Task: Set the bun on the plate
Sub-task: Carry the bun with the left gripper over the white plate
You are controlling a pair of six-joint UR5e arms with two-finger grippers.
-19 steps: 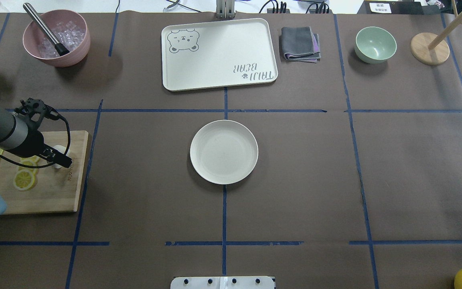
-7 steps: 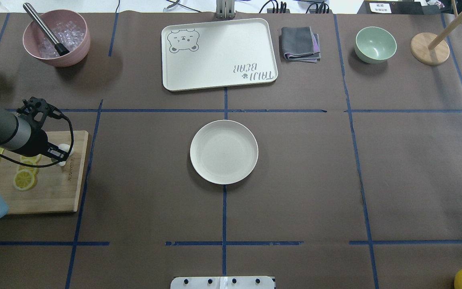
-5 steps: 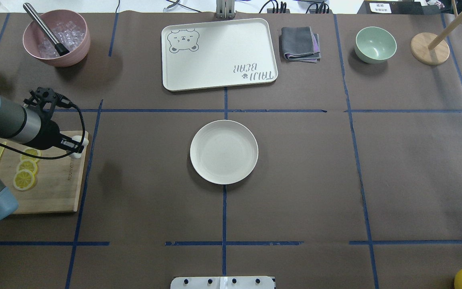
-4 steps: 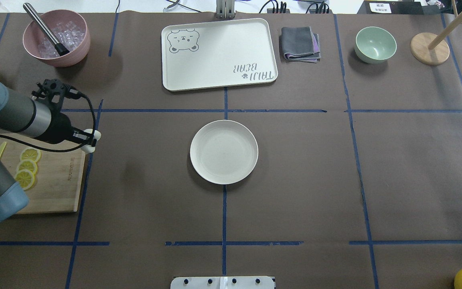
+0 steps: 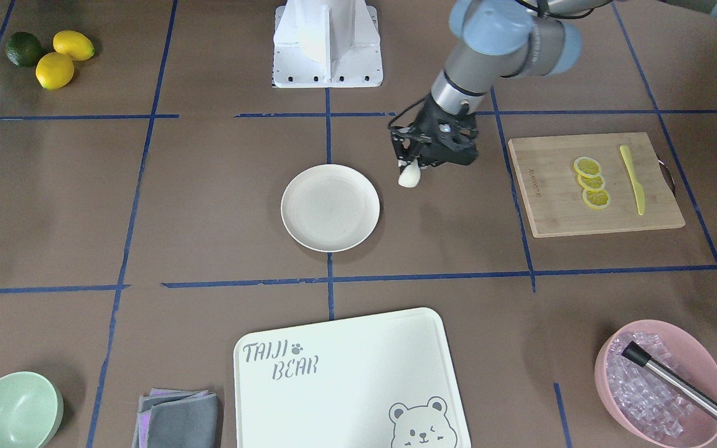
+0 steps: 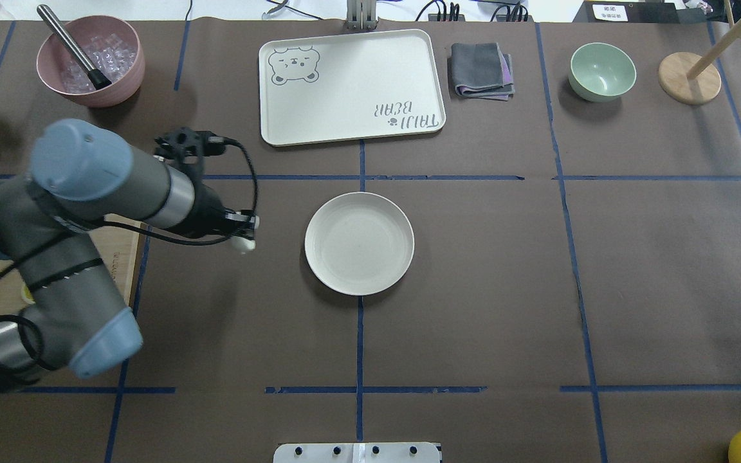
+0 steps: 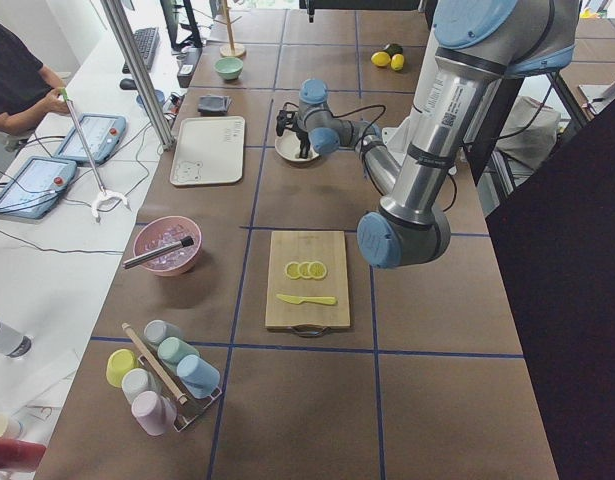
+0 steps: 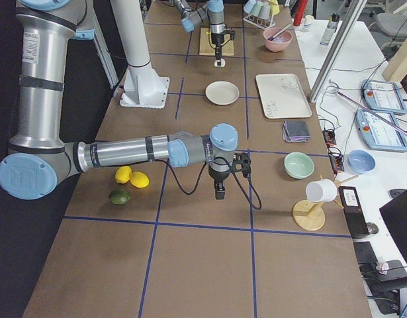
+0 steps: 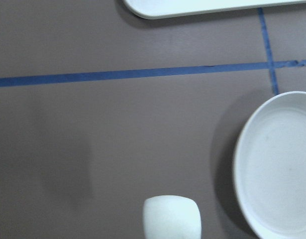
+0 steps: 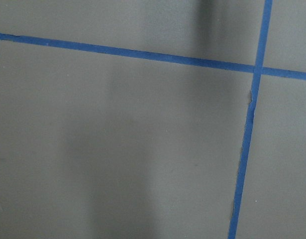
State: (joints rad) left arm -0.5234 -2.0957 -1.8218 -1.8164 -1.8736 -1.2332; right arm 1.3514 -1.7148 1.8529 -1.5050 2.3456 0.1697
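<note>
I will release the bun from my left gripper near the cream plate's middle (image 5: 323, 198), a little toward the rim farthest from the bear tray.
The bun (image 5: 409, 177) is a small white lump held above the brown table, a short way off the plate's rim. My left gripper (image 5: 409, 165) is shut on the bun, which in the overhead view (image 6: 244, 244) hangs left of the round cream plate (image 6: 359, 243). The left wrist view has the bun (image 9: 171, 217) at the bottom edge and the empty plate (image 9: 279, 164) on the right. My right gripper (image 8: 219, 192) appears only in the exterior right view, low over bare table, and I cannot tell whether it is open or shut.
A wooden cutting board (image 5: 551, 205) with lemon slices (image 5: 591, 182) and a yellow knife lies behind the left arm. Along the far side stand the bear tray (image 6: 351, 87), a pink ice bowl (image 6: 91, 61), a grey cloth (image 6: 481, 69) and a green bowl (image 6: 602, 71).
My left gripper has lifted the bun off the cutting board and carried it to the right across the table, to a short way from the plate.
</note>
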